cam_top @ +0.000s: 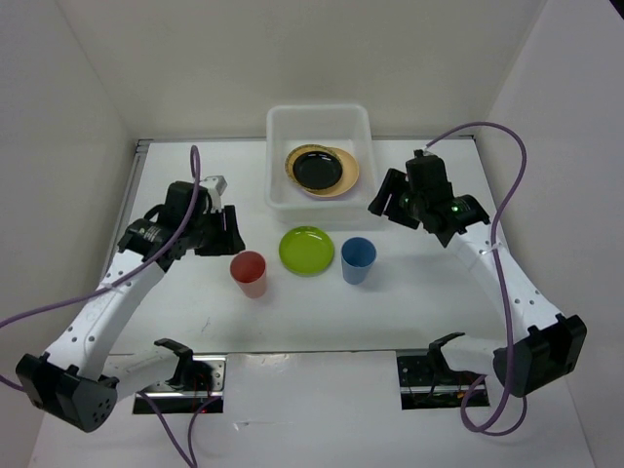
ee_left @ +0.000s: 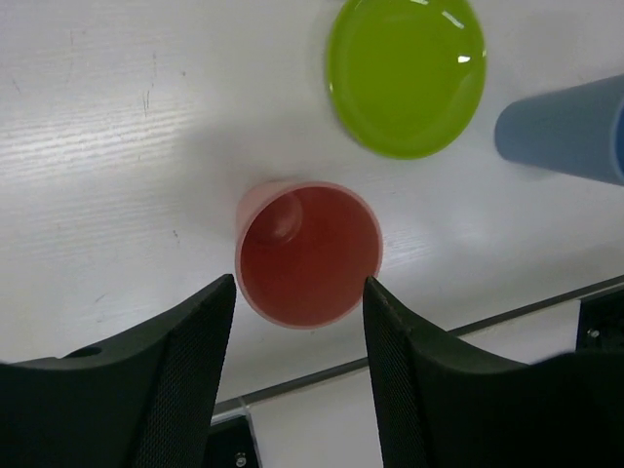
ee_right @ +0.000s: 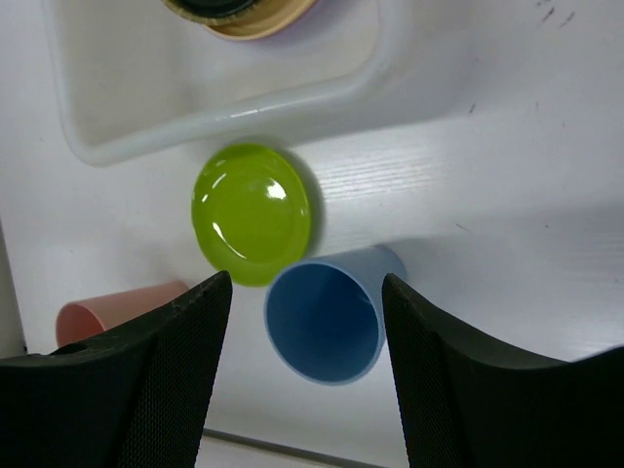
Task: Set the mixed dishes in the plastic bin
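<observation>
My right gripper is to grab the blue cup next by the cup's rim (cam_top: pixel 375 251) (ee_right: pixel 381 327), on the side farthest from the lime green plate.
A red cup (cam_top: pixel 249 272) stands upright, with a lime green plate (cam_top: pixel 306 250) and a blue cup (cam_top: pixel 358 259) in a row to its right. The translucent plastic bin (cam_top: pixel 283 122) behind them holds a black plate (cam_top: pixel 317 170) on a tan and peach stack (cam_top: pixel 349 177). My left gripper (cam_top: pixel 222 229) is open and empty, raised up-left of the red cup (ee_left: pixel 310 253), which shows between its fingers (ee_left: pixel 195 370). My right gripper (cam_top: pixel 385 202) is open and empty, raised beside the bin's right wall, over the blue cup (ee_right: pixel 327 317). The lavender plate is mostly hidden.
White walls enclose the table on the left, back and right. Purple cables loop from both arms. Two dark metal plates (cam_top: pixel 185 375) (cam_top: pixel 434 375) sit at the near edge by the arm bases. The green plate (ee_right: pixel 252 214) lies just in front of the bin's wall (ee_right: pixel 224 112).
</observation>
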You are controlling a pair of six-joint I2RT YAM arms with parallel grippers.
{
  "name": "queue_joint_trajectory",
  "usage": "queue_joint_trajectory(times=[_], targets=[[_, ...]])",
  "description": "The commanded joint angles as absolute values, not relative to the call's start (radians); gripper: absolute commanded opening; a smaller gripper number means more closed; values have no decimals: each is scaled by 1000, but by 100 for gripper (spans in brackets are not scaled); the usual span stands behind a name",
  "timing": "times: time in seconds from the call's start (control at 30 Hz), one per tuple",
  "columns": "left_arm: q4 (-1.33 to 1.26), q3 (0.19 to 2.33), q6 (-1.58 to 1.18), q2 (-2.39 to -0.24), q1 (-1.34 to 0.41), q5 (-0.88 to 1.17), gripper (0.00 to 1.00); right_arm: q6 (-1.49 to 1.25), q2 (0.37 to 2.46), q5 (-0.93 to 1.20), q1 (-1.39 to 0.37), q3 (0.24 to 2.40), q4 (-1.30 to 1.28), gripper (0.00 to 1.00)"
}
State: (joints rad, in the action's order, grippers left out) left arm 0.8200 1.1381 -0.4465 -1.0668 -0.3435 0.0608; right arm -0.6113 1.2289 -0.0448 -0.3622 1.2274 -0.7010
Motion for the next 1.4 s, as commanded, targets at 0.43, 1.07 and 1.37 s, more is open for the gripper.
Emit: queue_joint_trajectory(times=[0.43, 1.07, 1.37], targets=[[853, 1104, -491, -1256, -330, 11, 57, -535, 1213, -84, -370, 1252, -759, 69], [922, 1158, -470, -1433, -330, -31, 0, -453, 1288, 6, -282, 1373, -750, 69], [1153, 1434, -380, -1396, -330, 11, 0, -433, 1333, 48, -253, 1424, -730, 69]])
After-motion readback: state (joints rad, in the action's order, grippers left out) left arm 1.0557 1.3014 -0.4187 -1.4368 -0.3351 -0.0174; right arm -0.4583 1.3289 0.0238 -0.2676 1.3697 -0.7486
